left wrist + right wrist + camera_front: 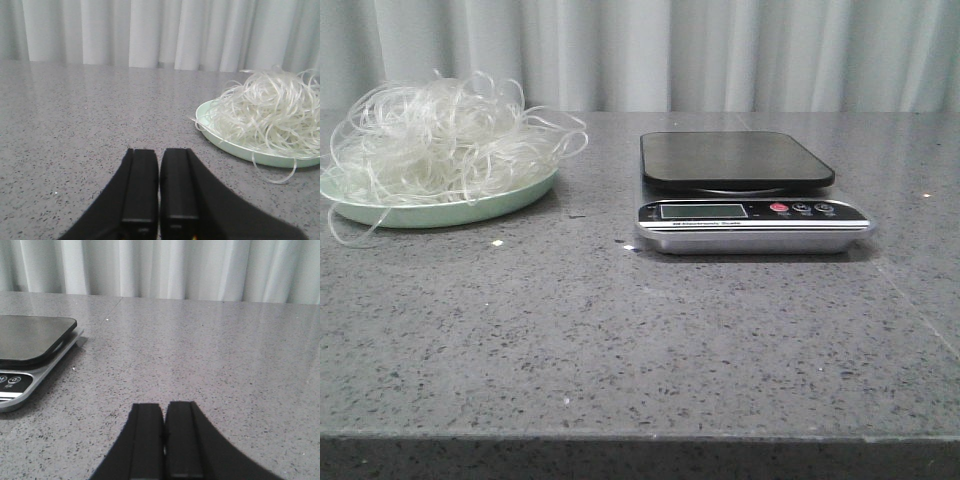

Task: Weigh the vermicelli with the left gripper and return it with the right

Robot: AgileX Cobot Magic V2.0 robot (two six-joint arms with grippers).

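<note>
Next, my left gripper goes to the middle of the heaped vermicelli (434, 147) (274, 109) on the pale green plate and closes there.
The vermicelli (435, 135) is a fluffy tangle of whitish strands heaped on a pale green plate (470, 212) at the table's far left. The left wrist view shows the same vermicelli (270, 112) and plate (210, 127) some way off from my left gripper (159, 152), which is shut with nothing in it. A kitchen scale (740, 190) with a bare black platform (732, 158) stands at centre right. My right gripper (164, 407) is shut and empty, apart from the scale (30, 347). Neither gripper appears in the front view.
The grey speckled table (620, 330) reaches a front edge near the bottom of the front view. A pale curtain (720, 50) hangs behind the table. A few loose strands trail over the plate's rim onto the table.
</note>
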